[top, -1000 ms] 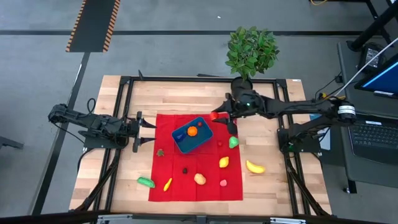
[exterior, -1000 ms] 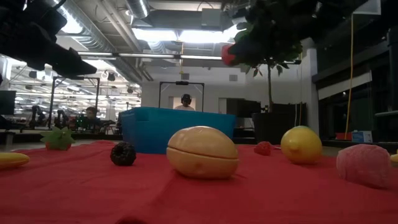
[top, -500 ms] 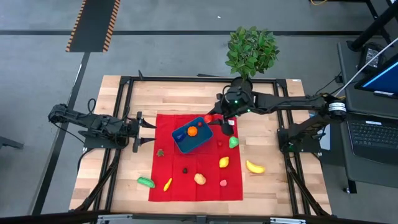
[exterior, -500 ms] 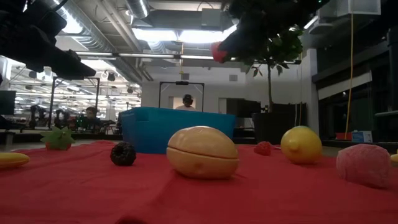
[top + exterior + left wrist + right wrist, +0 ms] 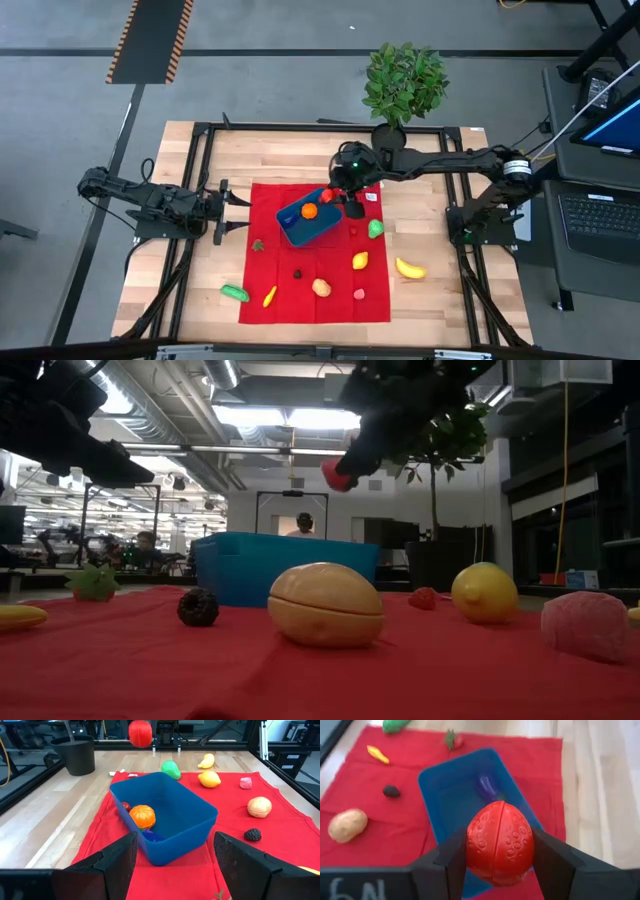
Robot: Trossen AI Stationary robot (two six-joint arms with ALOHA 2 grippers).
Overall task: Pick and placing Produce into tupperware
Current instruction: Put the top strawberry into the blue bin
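Observation:
Next, my right gripper takes the red fruit to its spot. It will release it inside the blue tupperware [image 5: 323,222] [image 5: 476,835], beside the orange piece, toward the lemon.
The blue tupperware [image 5: 310,222] sits on a red cloth [image 5: 300,300], with an orange [image 5: 309,211] and a purple piece [image 5: 485,785] inside it. My right gripper [image 5: 335,195] is shut on a red dimpled fruit [image 5: 500,842] and hovers over the tupperware's far right corner. More produce lies on the cloth: a tan potato [image 5: 321,287], a lemon [image 5: 360,261], a green pepper [image 5: 375,228] and a dark berry [image 5: 297,273]. My left gripper [image 5: 172,865] waits open at the cloth's left edge, pointing at the tupperware [image 5: 165,815]. My right gripper pinches the red fruit by its two opposite sides [image 5: 472,845], one finger [image 5: 451,857] on each side. The fingers slant down from the table's far right. The fruit [image 5: 338,477] is lifted clear, well above the tupperware's rim.
A potted plant [image 5: 403,85] stands at the far edge behind the right arm. A banana [image 5: 409,268] lies on bare wood right of the cloth. A green cucumber [image 5: 235,292] and a yellow pepper [image 5: 269,296] lie near the front left. A black frame rims the table.
My right gripper has carried the red fruit toward the table's left, from beside the plant pot to above the tupperware's far right corner. It has tipped further downward and the fruit has come a little lower.

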